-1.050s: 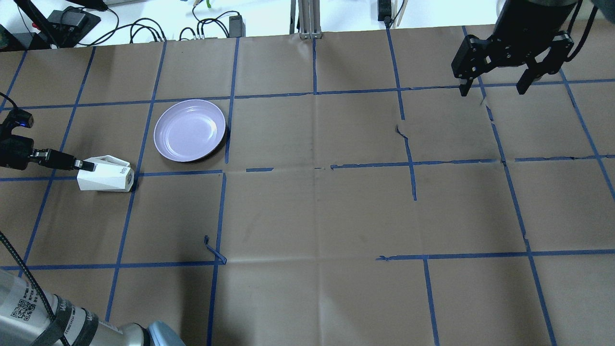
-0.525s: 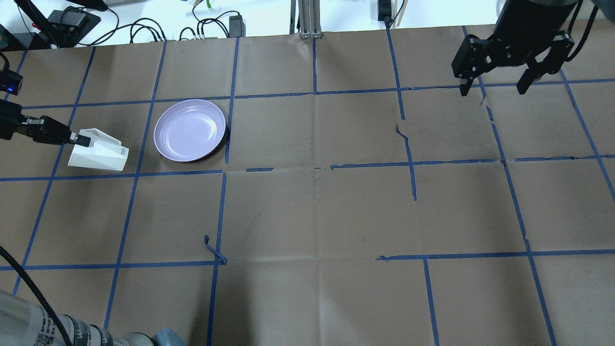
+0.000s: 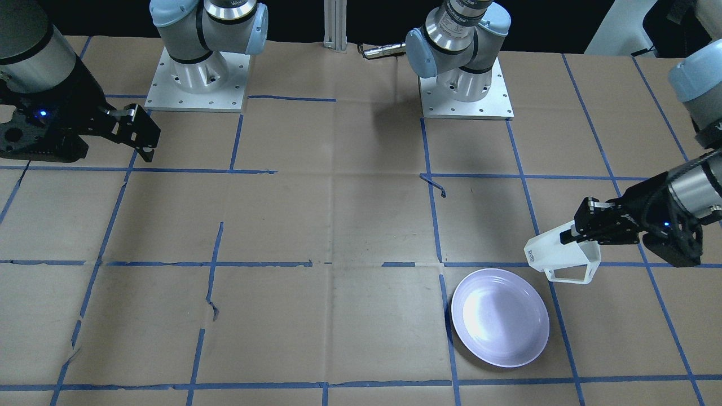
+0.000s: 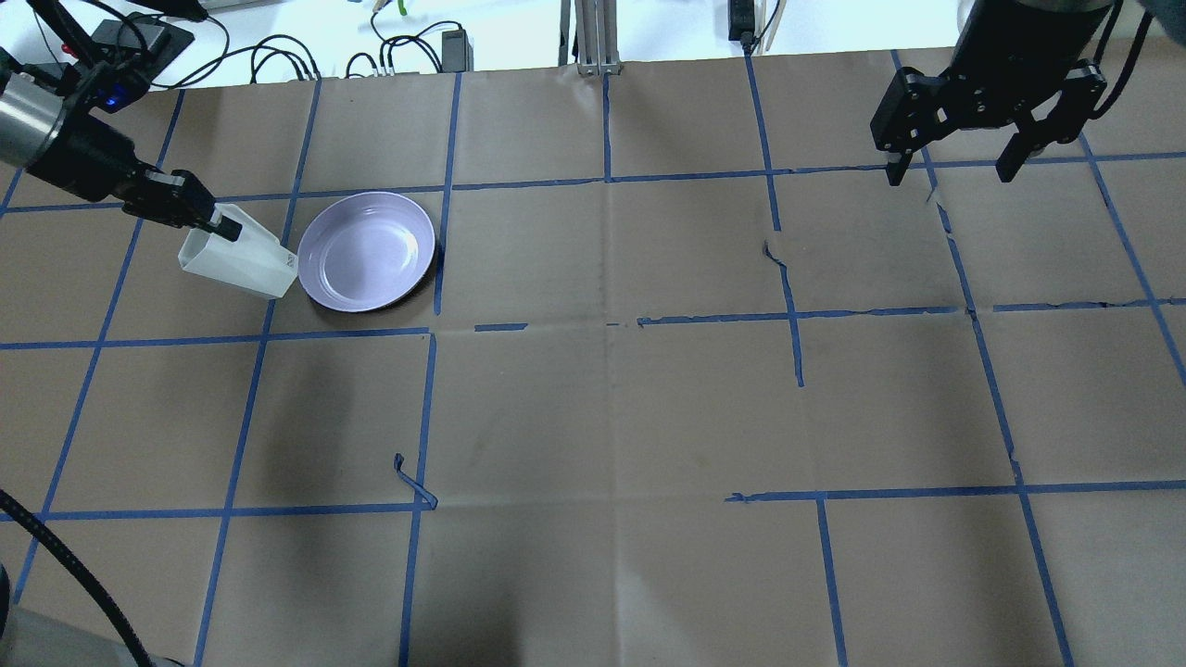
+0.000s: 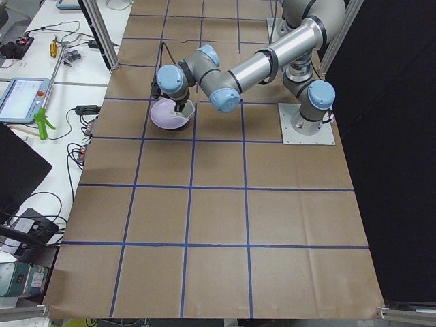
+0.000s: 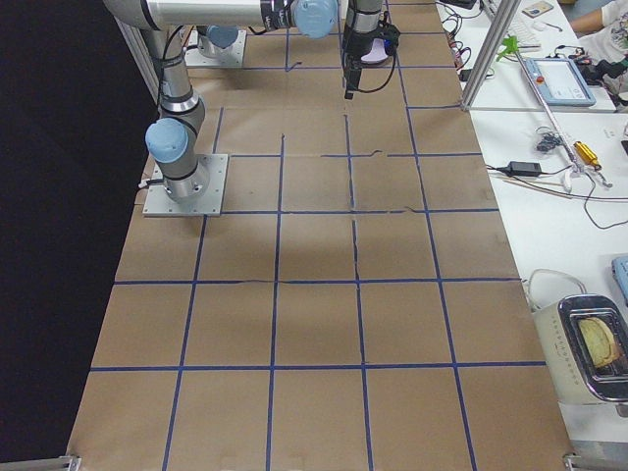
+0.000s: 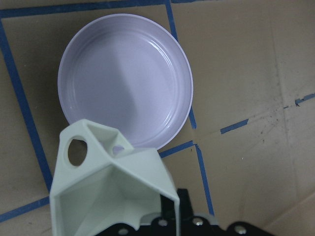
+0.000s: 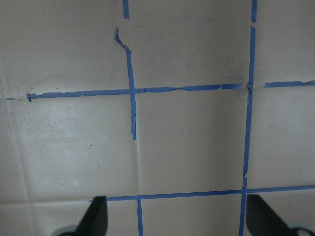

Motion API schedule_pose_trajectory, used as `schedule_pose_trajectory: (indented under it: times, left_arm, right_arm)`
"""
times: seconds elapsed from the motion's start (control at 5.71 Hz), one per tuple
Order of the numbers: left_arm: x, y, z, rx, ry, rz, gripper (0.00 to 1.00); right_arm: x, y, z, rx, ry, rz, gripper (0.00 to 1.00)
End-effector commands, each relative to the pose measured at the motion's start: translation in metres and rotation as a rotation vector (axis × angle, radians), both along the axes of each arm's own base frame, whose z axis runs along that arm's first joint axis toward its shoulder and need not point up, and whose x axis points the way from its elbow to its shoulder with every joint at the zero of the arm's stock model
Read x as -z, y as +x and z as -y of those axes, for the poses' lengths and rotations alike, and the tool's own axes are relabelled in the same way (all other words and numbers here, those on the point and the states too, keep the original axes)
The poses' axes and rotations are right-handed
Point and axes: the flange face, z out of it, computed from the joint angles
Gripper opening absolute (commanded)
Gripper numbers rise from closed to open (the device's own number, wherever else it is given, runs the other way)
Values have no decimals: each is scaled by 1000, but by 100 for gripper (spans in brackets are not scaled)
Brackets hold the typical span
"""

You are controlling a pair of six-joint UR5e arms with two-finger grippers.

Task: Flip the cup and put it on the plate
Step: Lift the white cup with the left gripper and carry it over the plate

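Note:
My left gripper is going to let go of the white cup, now hanging tilted in the air, on the middle of the lavender plate (image 3: 504, 317) (image 7: 125, 82).
The white faceted cup (image 4: 243, 263) hangs tilted in the air, its base with the dark logo pointing at the left rim of the lavender plate (image 4: 371, 243). My left gripper (image 4: 220, 228) is shut on the cup's rim wall. In the left wrist view the cup (image 7: 106, 189) shows its open mouth and handle, with the plate (image 7: 125, 73) just beyond. In the front-facing view the cup (image 3: 555, 256) hangs from the left gripper (image 3: 575, 234) above and to the right of the plate (image 3: 499, 318). My right gripper (image 4: 950, 171) is open and empty, far off over the table's far right.
Brown paper with a blue tape grid covers the table (image 4: 611, 408). A loose curl of tape (image 4: 412, 482) sticks up left of centre. Cables and power bricks (image 4: 278, 56) lie beyond the far edge. The right wrist view shows only bare paper between its fingers (image 8: 96, 216).
My left gripper has carried the cup up, away from the robot and to the right, close to the plate's left rim, and the cup has tilted. The right arm has not moved.

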Motion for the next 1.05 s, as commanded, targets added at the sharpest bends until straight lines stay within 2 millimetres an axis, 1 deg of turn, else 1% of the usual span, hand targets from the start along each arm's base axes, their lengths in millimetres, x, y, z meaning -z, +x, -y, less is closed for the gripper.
schedule_pose_trajectory:
  times: [0.0,0.17,0.35,0.53,0.7,0.88]
  left_arm:
    - [2,-59,16,12,1,206,0]
    - [-2,-91,24,-6,-41,258,0]
    - [4,-107,26,-27,-32,313,0]
    - [13,-128,29,13,-71,394,0]
    - [23,-139,23,22,-121,427,0]
    - [34,-143,23,28,-120,428,0]
  right_arm:
    - [0,0,0,0,0,0,100]
    - [0,0,0,0,0,0,100]
    - [0,0,0,0,0,0,100]
    - [0,0,0,0,0,0,100]
    - [0,0,0,0,0,0,100]
    - [0,0,0,0,0,0,100]
